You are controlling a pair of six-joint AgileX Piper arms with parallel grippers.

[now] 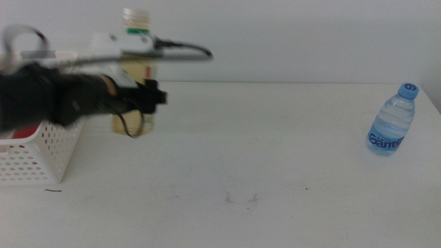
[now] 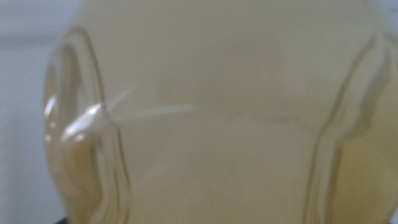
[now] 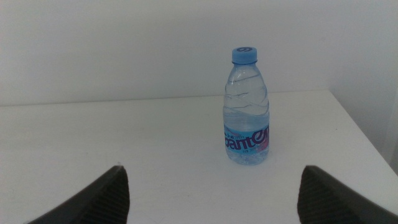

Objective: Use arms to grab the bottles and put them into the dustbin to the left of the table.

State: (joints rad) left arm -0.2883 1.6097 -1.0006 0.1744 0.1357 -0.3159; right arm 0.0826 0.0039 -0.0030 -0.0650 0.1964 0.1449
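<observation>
My left gripper will let go of the bottle of pale yellow liquid beside the red thing inside the white dustbin (image 1: 32,126).
A clear bottle of pale yellow liquid (image 1: 141,72) with a white cap is held upright above the table's back left. My left gripper (image 1: 150,96) reaches in from the left and is shut around its middle. The left wrist view shows only this bottle (image 2: 217,112), filling the picture. A small blue-capped water bottle (image 1: 393,124) stands at the far right of the table (image 1: 262,151). My right gripper (image 3: 214,199) is open, well short of the water bottle (image 3: 247,112), and is out of the middle view. The white basket (image 1: 34,155) sits at the left edge.
Something red (image 1: 24,131) shows inside the basket, under the left arm. A black cable (image 1: 182,48) arcs from the left wrist past the bottle's neck. A white wall rises behind the table's back edge.
</observation>
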